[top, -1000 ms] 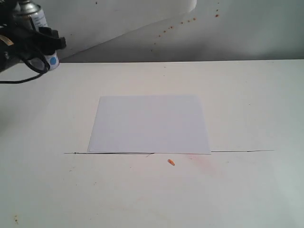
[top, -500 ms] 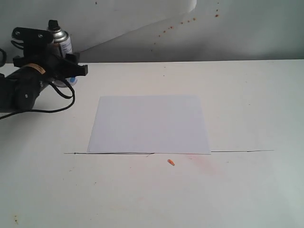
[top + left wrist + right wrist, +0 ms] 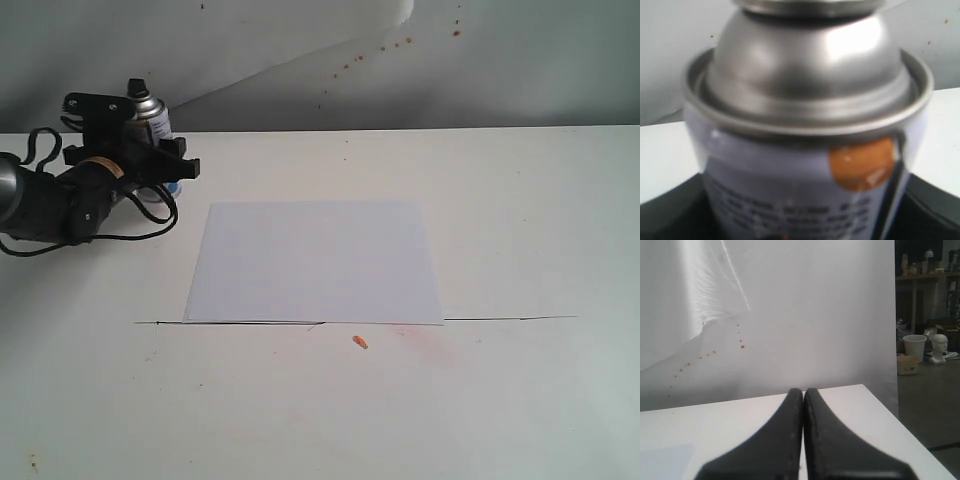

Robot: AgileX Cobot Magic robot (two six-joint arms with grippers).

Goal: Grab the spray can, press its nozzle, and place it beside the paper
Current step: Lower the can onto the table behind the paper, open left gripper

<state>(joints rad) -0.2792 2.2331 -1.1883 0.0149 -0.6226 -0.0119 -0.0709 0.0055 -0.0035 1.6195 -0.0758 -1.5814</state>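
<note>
Next, the left gripper releases the spray can on the table (image 3: pixel 186 194), next to the paper's far corner that is nearest that gripper.
The spray can (image 3: pixel 152 112) is held upright just above the far left of the table, its black nozzle (image 3: pixel 134 87) on top and a blue dot (image 3: pixel 172 187) low on its side. My left gripper (image 3: pixel 150 165) is shut on the can's body, just left of the far-left corner of the white paper (image 3: pixel 315 262). The can's base is hidden behind the gripper. In the left wrist view the spray can (image 3: pixel 805 115) fills the picture, with my left gripper (image 3: pixel 805 220) around it. My right gripper (image 3: pixel 803 392) is shut on nothing and is out of the exterior view.
A thin dark line (image 3: pixel 500 319) runs across the table along the paper's near edge. An orange speck (image 3: pixel 360 342) lies just in front of it. The curved backdrop sheet (image 3: pixel 300 40) with reddish spots hangs behind. The table's right edge (image 3: pixel 885 410) shows in the right wrist view.
My left gripper has come down and to the right with the spray can, from high at the left edge to beside the paper's far-left corner.
</note>
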